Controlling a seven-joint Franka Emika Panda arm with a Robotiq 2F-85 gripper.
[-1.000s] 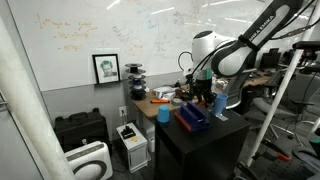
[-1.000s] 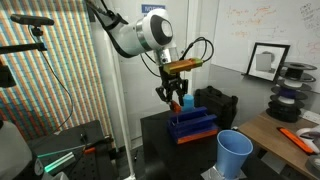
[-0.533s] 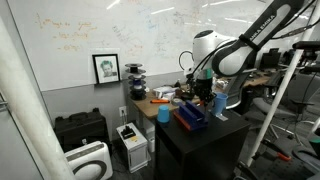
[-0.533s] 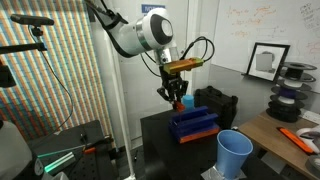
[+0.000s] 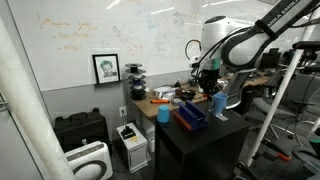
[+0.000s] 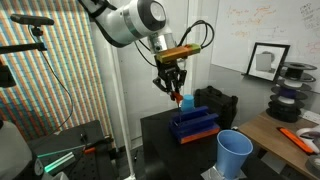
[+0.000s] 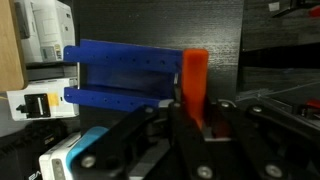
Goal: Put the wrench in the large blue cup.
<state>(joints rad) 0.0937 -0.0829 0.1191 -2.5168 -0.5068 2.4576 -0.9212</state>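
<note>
Next, I let go of the wrench with my gripper inside the large blue cup (image 5: 216, 99), with the wrench's handle leaning on the rim that faces the blue rack.
My gripper (image 7: 193, 108) is shut on the wrench (image 7: 194, 75), which has an orange-red handle that sticks up between the fingers. In both exterior views the gripper (image 5: 209, 90) (image 6: 177, 92) holds the wrench (image 6: 180, 100) in the air, just above a blue rack (image 6: 194, 125) on the black table. The large blue cup (image 5: 218, 103), a medium-blue tumbler, stands upright on the table right beside and below the gripper in an exterior view. I can see it in the foreground from the opposite side, and it is out of the wrist view.
A paler cyan cup (image 6: 235, 154) (image 5: 163, 113) stands at the table corner nearest the brown desk (image 6: 290, 130). The blue rack (image 7: 125, 75) lies under the gripper. White boxes (image 7: 45, 30) sit on the floor past the table edge.
The gripper has risen off the blue rack with the wrench in it, and shifted slightly towards the large blue cup.
</note>
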